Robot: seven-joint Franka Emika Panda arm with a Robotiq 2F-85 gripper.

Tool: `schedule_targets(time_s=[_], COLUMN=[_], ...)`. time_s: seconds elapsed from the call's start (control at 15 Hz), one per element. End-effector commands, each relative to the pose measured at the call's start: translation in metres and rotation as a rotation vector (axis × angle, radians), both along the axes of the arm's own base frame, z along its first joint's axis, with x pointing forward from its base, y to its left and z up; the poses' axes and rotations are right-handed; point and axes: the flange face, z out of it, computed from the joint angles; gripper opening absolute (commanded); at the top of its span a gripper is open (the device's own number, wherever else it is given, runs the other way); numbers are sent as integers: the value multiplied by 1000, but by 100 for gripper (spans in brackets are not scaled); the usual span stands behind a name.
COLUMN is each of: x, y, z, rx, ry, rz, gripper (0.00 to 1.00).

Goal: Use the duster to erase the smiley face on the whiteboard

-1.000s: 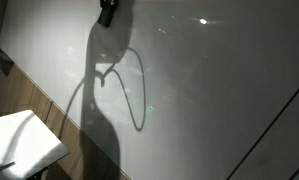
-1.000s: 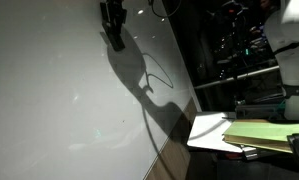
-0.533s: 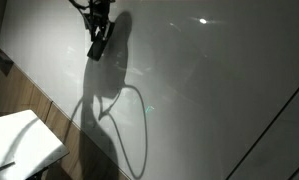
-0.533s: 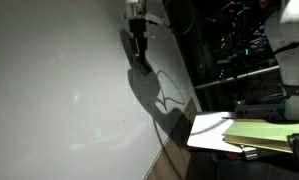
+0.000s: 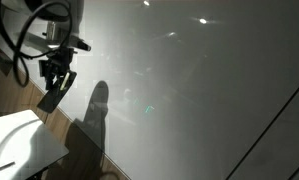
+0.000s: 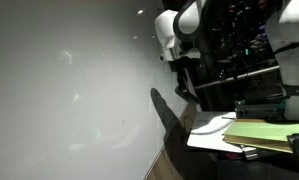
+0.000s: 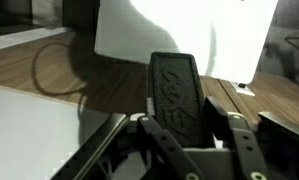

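Observation:
The duster will go down from my gripper on the small white table (image 5: 26,139), between the thin dark stick and the wooden-brown strip.
My gripper (image 7: 181,112) is shut on the duster (image 7: 177,92), a black rectangular block with raised lettering that sticks out ahead of the fingers. In both exterior views the gripper (image 5: 57,72) (image 6: 185,80) hangs down with the duster (image 5: 53,97) (image 6: 186,92) held off the whiteboard (image 5: 189,90) (image 6: 69,90), over the wooden-brown strip (image 5: 64,125) at its edge. The board is a large glossy grey-white panel. No drawn face shows on it in these views. The arm's shadow falls on the board near the strip.
A small white table (image 5: 19,140) (image 6: 214,130) (image 7: 189,35) stands beside the board's edge, with yellow-green folders (image 6: 269,133) next to it. A black cable loops above the gripper (image 5: 34,25). Dark equipment racks (image 6: 239,50) stand behind the arm.
The gripper with the duster has swept off the board's surface, down and towards the wooden strip and the white table. Its shadow followed and shrank.

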Motion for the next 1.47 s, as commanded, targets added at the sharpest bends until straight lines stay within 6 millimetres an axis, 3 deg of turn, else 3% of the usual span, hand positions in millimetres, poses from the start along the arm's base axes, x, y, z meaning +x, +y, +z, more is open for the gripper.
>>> schedule_targets(time_s=[0.0,0.13,0.67,1.07,1.4], x=[-3,-16,-24,-30,-21], y=[-12,-12,-1,20,11], z=[-55,-81,-138,-155,-152], rx=[-16,-14,1,10,13], ry=[46,69,218,256,232], rz=[19,21,5,14,8], gripper=[27,27,27,27,27])
